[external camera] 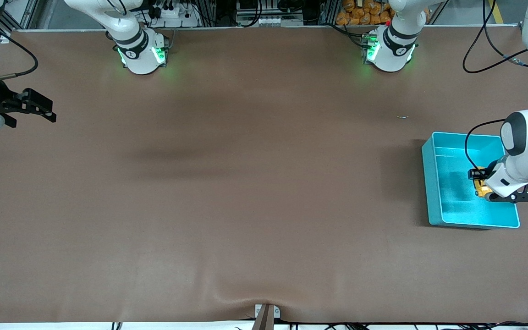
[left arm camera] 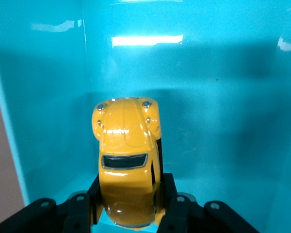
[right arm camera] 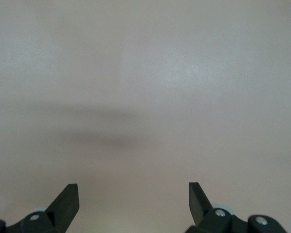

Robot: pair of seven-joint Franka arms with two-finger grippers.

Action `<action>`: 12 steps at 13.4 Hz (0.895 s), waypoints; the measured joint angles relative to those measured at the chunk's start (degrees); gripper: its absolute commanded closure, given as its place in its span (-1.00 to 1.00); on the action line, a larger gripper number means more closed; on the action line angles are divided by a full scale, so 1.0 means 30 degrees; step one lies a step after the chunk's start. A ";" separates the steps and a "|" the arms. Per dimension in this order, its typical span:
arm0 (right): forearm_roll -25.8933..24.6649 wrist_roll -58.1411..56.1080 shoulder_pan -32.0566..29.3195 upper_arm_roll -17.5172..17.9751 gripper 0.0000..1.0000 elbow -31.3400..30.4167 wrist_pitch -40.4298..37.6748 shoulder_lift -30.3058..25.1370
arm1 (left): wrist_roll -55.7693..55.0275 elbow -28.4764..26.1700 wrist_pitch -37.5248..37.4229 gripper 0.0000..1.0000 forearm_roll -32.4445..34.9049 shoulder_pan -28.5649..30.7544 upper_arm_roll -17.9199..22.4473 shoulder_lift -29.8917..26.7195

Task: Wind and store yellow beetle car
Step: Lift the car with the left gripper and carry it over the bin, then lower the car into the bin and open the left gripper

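My left gripper is going to put the yellow beetle car down on the turquoise bin's bottom (external camera: 461,191) (left arm camera: 169,139), toward the side of the bin that faces the middle of the table.
The yellow beetle car (left arm camera: 127,160) hangs inside the turquoise bin (external camera: 433,183), gripped by its sides between the black fingers (left arm camera: 172,204) of my left gripper (external camera: 482,183), which is shut on it. In the front view only a bit of the yellow beetle car (external camera: 481,187) shows under the left arm's wrist. Whether the car touches the bin floor cannot be seen. My right gripper (external camera: 39,109) waits at the right arm's end of the table, open, with only bare table between its fingertips (right arm camera: 68,201).
The turquoise bin (left arm camera: 223,97) stands at the left arm's end of the table, its walls close around the car. A small dark scrap (external camera: 402,116) lies on the brown table (external camera: 245,183), farther from the front camera than the bin.
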 measured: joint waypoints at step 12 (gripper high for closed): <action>0.0000 -0.0001 -0.0006 -0.0001 -1.00 0.0002 0.0024 0.0032 | 0.0014 0.0005 0.1194 -0.63 0.0000 -0.0169 -0.0507 0.1222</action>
